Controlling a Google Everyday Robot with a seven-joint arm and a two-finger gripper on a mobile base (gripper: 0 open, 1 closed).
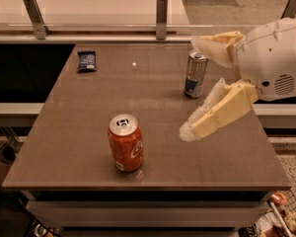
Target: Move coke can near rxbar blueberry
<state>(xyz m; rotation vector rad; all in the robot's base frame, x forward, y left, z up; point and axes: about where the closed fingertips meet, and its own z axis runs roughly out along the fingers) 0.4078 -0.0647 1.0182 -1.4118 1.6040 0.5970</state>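
The coke can near the table's front edge is next for my gripper, which should go to it and close around the can's red middle (pixel 126 143).
The coke can (pixel 125 142) stands upright near the front of the brown table (pixel 89 102), left of centre. The rxbar blueberry (pixel 87 60) lies flat at the table's far left corner, well apart from the can. My gripper (pixel 193 87) reaches in from the right above the table, its two cream fingers spread wide and empty. The lower fingertip (pixel 186 131) hangs right of the coke can, apart from it. The upper finger (pixel 214 46) is by the silver-and-blue can.
A tall slim silver-and-blue can (pixel 195 74) stands at the back right of the table, between my fingers in this view. A railing with metal posts (pixel 161 10) runs behind the table. The table's front edge is close to the coke can.
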